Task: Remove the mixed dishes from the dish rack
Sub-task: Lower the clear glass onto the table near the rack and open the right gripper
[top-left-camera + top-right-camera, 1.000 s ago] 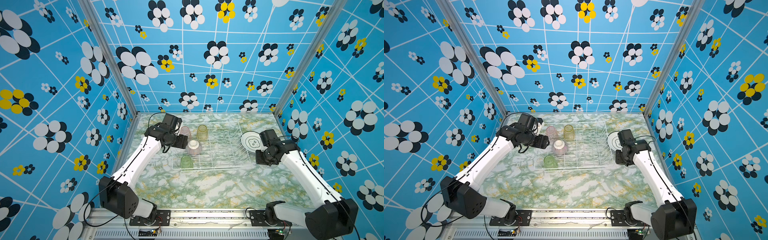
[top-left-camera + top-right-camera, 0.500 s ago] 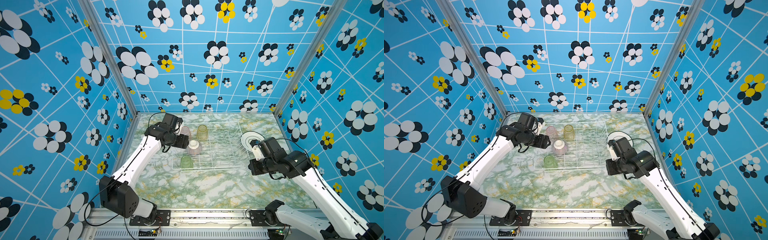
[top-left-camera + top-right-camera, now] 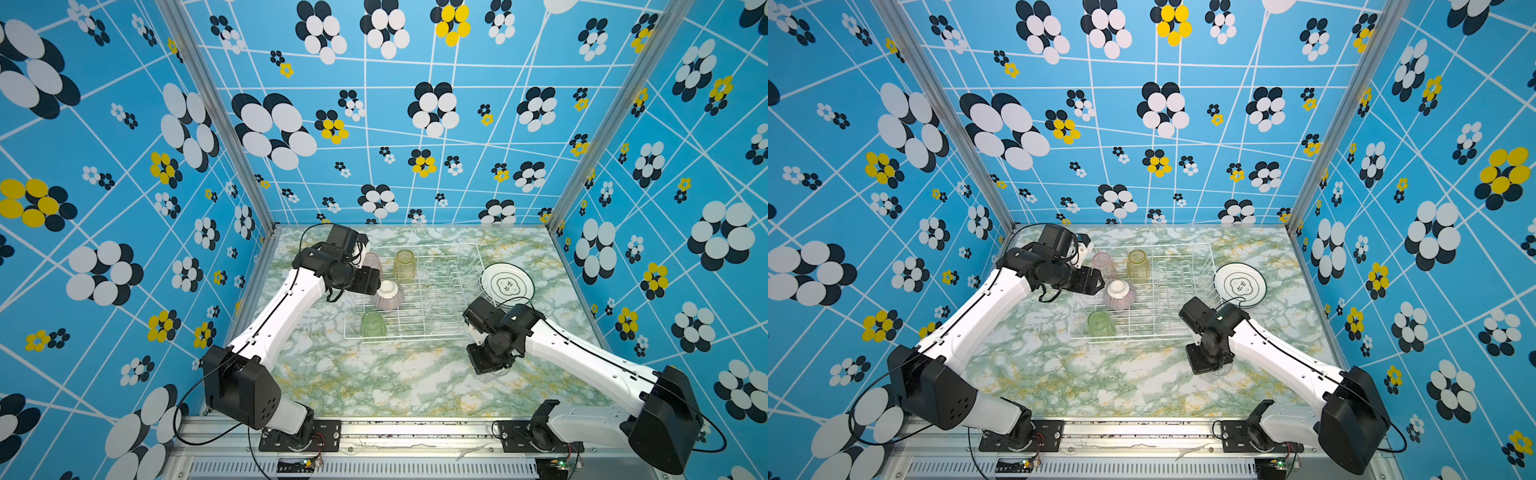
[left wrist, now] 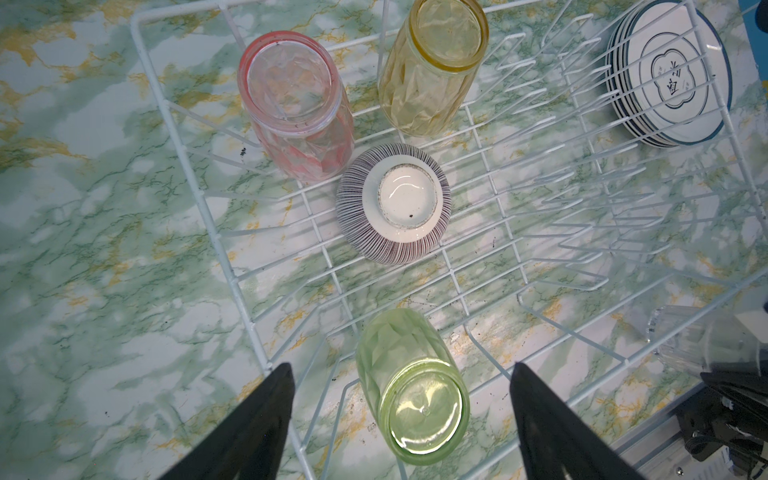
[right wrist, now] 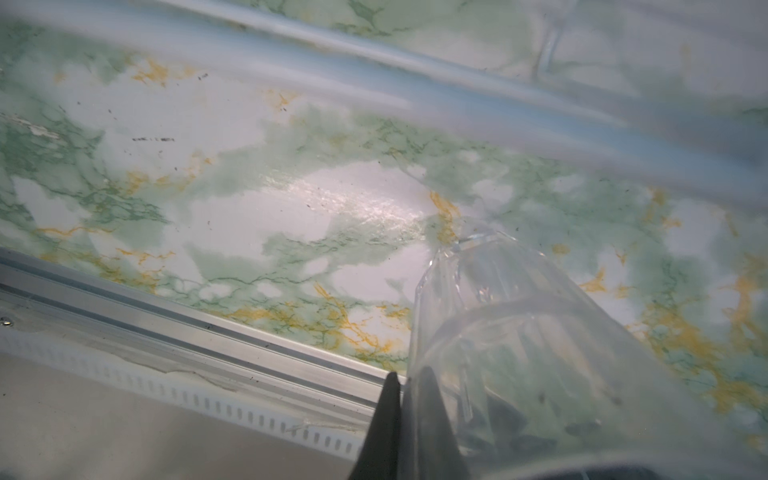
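I will use my right gripper to set the clear tumbler, now held low over the table, down on the marble table (image 3: 485, 359) (image 5: 497, 216) just in front of the rack's near corner.
The white wire dish rack (image 3: 415, 337) (image 3: 1125, 333) (image 4: 199, 195) holds an upside-down striped bowl (image 3: 388, 297) (image 4: 395, 203) and pink (image 4: 295, 104), yellow (image 4: 432, 70) and green (image 3: 372, 326) (image 4: 411, 386) tumblers. My left gripper (image 3: 370, 282) (image 4: 401, 374) hangs open over the rack's left part, holding nothing. Dark-blue-rimmed plates (image 3: 507, 284) (image 4: 669, 75) lie stacked on the table right of the rack. My right gripper (image 3: 490, 365) (image 5: 405, 382) is shut on the wall of the clear tumbler (image 5: 519, 332) (image 4: 698, 345), low over the table in front of the rack's right corner.
The green marble table (image 3: 374, 382) ends at a metal rail (image 5: 208, 332) along its front. Patterned blue walls (image 3: 415, 124) close in the back and both sides. The rack's upright plate dividers (image 3: 444, 282) stand bare.
My right arm has swung from beside the plates toward the table's front and lower, with the clear tumbler in its grip. The left arm has stayed where it was.
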Controlling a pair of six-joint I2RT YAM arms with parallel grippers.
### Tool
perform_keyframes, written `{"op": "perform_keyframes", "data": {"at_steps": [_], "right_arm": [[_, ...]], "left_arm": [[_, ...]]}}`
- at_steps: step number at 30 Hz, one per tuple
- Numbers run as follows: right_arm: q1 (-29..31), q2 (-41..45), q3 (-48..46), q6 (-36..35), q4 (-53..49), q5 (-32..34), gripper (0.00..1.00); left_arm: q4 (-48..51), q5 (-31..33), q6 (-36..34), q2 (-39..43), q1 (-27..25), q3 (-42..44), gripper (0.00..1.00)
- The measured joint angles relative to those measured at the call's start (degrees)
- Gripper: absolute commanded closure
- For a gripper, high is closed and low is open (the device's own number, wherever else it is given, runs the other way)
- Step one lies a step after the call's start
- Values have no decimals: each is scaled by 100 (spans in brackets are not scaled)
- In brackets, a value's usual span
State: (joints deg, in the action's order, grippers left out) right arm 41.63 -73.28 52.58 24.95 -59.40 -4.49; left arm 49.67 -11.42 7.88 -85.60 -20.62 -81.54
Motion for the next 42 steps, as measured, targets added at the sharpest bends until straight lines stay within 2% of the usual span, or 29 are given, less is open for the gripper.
{"op": "perform_keyframes", "data": {"at_steps": [5,13,30,34,38,42], "right_arm": [[0,-400,0,4,289,31,100],[0,-1003,168,39,350,439,100],[-7,-1084,223,-9,433,699,100],[-9,-1097,260,-28,459,699,92],[-17,-1097,328,-57,459,719,78],[-20,-1095,433,-98,459,743,70]], "left_arm": [[2,-22,-2,-59,4,-2,17],[4,-63,-2,-59,55,-4,17],[17,-83,-111,-59,44,4,16],[98,-83,-155,-55,22,17,16],[166,-79,-160,-20,-9,103,16],[219,-74,-175,59,-48,205,16]]}}
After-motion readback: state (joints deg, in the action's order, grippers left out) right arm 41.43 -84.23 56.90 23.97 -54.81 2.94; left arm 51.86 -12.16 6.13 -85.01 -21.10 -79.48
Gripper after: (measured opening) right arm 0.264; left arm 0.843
